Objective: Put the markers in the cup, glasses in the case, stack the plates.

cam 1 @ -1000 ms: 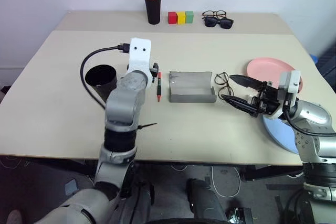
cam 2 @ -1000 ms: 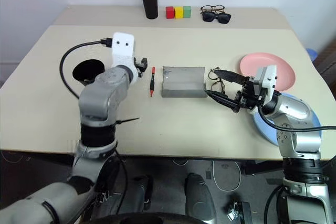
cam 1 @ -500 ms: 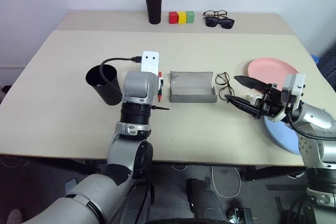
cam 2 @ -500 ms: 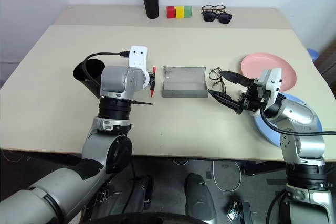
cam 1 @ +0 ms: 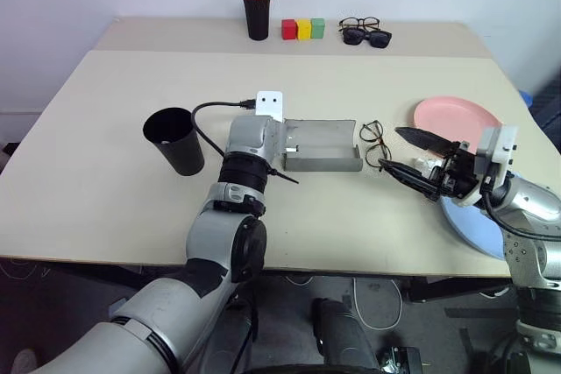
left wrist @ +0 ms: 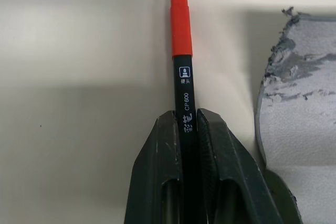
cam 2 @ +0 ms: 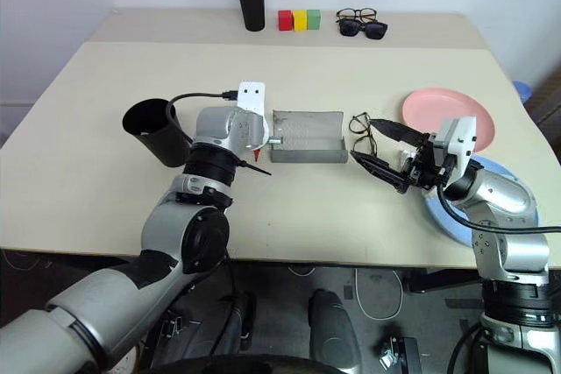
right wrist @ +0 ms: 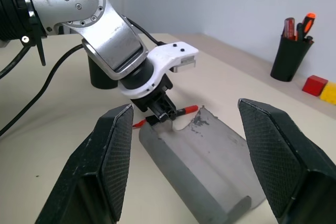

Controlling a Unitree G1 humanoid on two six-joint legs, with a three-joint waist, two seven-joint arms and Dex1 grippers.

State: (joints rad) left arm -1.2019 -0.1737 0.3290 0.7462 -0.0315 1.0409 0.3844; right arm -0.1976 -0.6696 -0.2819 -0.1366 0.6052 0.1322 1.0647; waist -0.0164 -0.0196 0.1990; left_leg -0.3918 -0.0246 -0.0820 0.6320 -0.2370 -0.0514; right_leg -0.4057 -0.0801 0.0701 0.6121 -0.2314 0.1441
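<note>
Next, my left gripper releases the red-orange marker inside the wide black cup [cam 1: 186, 123], against the rim that faces the grey case.
My left gripper [left wrist: 188, 116] is shut on the red-orange marker [left wrist: 182, 66], which lies on the table just left of the open grey case [cam 1: 320, 144]. From the right wrist view the same marker [right wrist: 187, 110] sticks out of the left gripper's fingers [right wrist: 159, 109] beside the case [right wrist: 210, 166]. The wide black cup [cam 1: 173, 139] stands further left. The wire-frame glasses [cam 1: 375, 140] lie right of the case. My right gripper [cam 1: 391, 148] hovers open beside them. The pink plate [cam 1: 456, 114] and the blue plate [cam 1: 469, 221] lie right next to each other at the right.
At the back of the table stand a slim black pen cup [cam 1: 256, 10] with red markers, three coloured blocks [cam 1: 302, 29] and two more pairs of glasses [cam 1: 364, 32]. The table's right edge is close to the blue plate.
My left gripper has come down and to the right onto the red-orange marker and shut on it. The right arm has drifted slightly to the right.
</note>
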